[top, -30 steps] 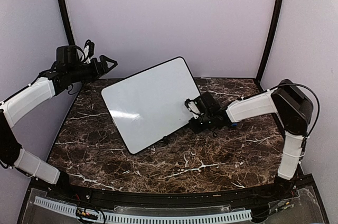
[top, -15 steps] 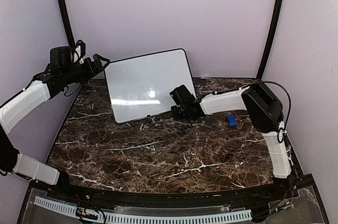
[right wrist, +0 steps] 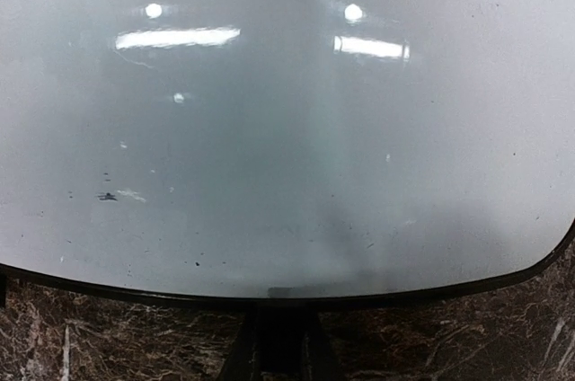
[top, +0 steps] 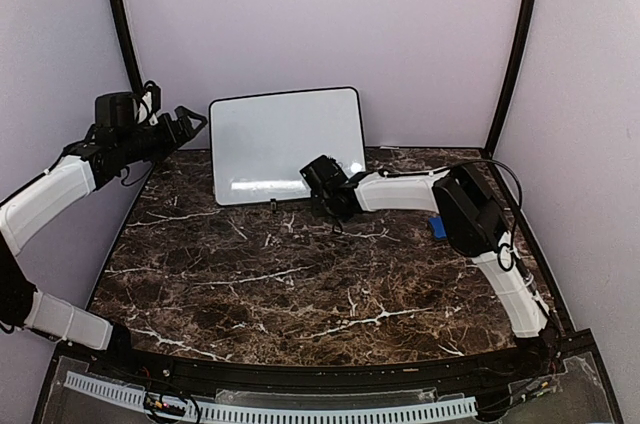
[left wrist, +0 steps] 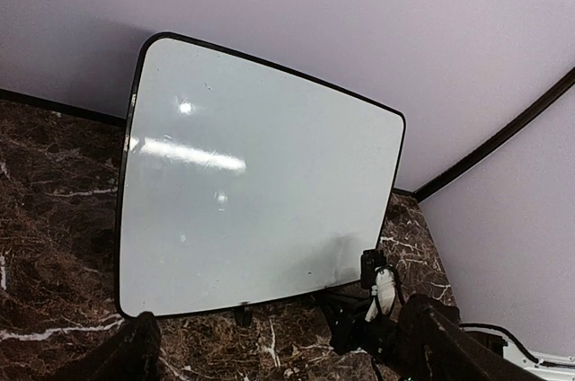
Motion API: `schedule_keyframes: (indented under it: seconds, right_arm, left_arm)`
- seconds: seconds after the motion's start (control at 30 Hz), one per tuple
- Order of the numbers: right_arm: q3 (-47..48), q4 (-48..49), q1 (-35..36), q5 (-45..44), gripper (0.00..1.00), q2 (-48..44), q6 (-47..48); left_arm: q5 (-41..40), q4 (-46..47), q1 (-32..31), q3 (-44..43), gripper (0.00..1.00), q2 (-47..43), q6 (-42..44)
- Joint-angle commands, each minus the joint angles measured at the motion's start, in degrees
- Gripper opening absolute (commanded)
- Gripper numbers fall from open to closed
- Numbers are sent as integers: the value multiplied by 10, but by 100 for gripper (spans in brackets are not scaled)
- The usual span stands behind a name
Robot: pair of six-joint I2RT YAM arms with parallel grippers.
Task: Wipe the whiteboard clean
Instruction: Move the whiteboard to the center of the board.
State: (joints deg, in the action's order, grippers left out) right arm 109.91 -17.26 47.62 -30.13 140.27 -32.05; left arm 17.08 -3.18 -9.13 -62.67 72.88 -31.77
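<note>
Next, I let go of the whiteboard with my right gripper at the back of the table, nearer the blue eraser block (top: 375, 204).
The whiteboard (top: 285, 144) stands nearly upright at the back of the table, leaning on the rear wall, its face wiped white. Only faint dark specks (right wrist: 108, 195) show low on the whiteboard (right wrist: 287, 129) in the right wrist view. My right gripper (top: 322, 182) is at the board's lower right edge, and the right gripper (right wrist: 280, 332) is clamped on the black bottom rim. My left gripper (top: 188, 124) hovers open near the board's left side, apart from it. In the left wrist view the whiteboard (left wrist: 260, 192) lies ahead of my left gripper (left wrist: 287, 363).
A small blue eraser block (top: 437, 226) lies on the dark marble table (top: 300, 284) to the right, beside the right arm's elbow. Lilac walls with black corner posts (top: 515, 54) close in the back and sides. The right arm (left wrist: 386, 318) shows low in the left wrist view.
The right gripper has swung the whiteboard from lying tilted over the table centre up and back to stand against the rear wall. The left gripper opened a little wider and drew slightly left.
</note>
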Motion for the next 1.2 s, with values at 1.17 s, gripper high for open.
schedule_keyframes:
  seconds: [1.17]
  right_arm:
    - [-450,252,-160,-16,0,-257,126]
  left_arm:
    - [34,30,9,20,96,0,-16]
